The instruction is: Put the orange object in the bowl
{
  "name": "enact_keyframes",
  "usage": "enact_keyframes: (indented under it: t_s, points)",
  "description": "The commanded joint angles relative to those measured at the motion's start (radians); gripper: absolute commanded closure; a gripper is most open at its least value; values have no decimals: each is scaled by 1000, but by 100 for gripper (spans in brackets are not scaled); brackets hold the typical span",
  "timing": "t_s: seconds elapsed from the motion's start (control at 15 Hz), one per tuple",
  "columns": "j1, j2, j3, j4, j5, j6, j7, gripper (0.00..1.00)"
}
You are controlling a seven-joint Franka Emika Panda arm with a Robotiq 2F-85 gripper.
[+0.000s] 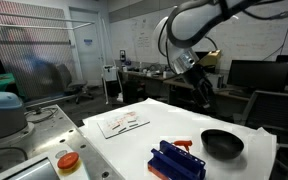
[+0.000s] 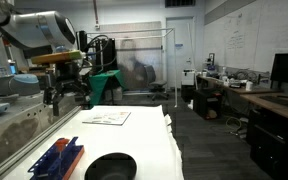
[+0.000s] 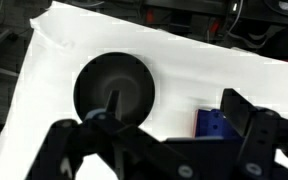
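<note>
The orange object's top part (image 1: 182, 143) is above the blue rack. My gripper needs to go there next and close on it.
The orange object (image 1: 187, 143) is a small slim orange-red piece sitting in the blue ribbed rack (image 1: 177, 160) beside the black bowl (image 1: 222, 143). The bowl also shows in an exterior view (image 2: 111, 166) and in the wrist view (image 3: 114, 90), and it is empty. My gripper (image 1: 199, 88) hangs high above the table, well above the bowl and rack. In the wrist view its jaws (image 3: 149, 125) stand wide apart with nothing between them. The orange object is hidden in the wrist view.
A round orange disc on a pale base (image 1: 68, 160) sits off the table's corner. A small whiteboard (image 1: 122, 122) lies at the far side of the white table (image 1: 134, 145). The blue rack (image 3: 212, 122) lies beside the bowl. Desks and monitors stand behind.
</note>
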Motion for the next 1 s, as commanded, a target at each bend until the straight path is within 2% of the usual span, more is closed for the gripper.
enact_keyframes:
  t_s: [0.0,0.2,0.6,0.93]
  points:
    - [5,138,-5,132,95,-24,38,0]
    - [6,195,-3,155,173,23,51,0]
    - [59,246,-14,133,130,223,104,0]
    - [74,276,-13,128,146,237,134,0]
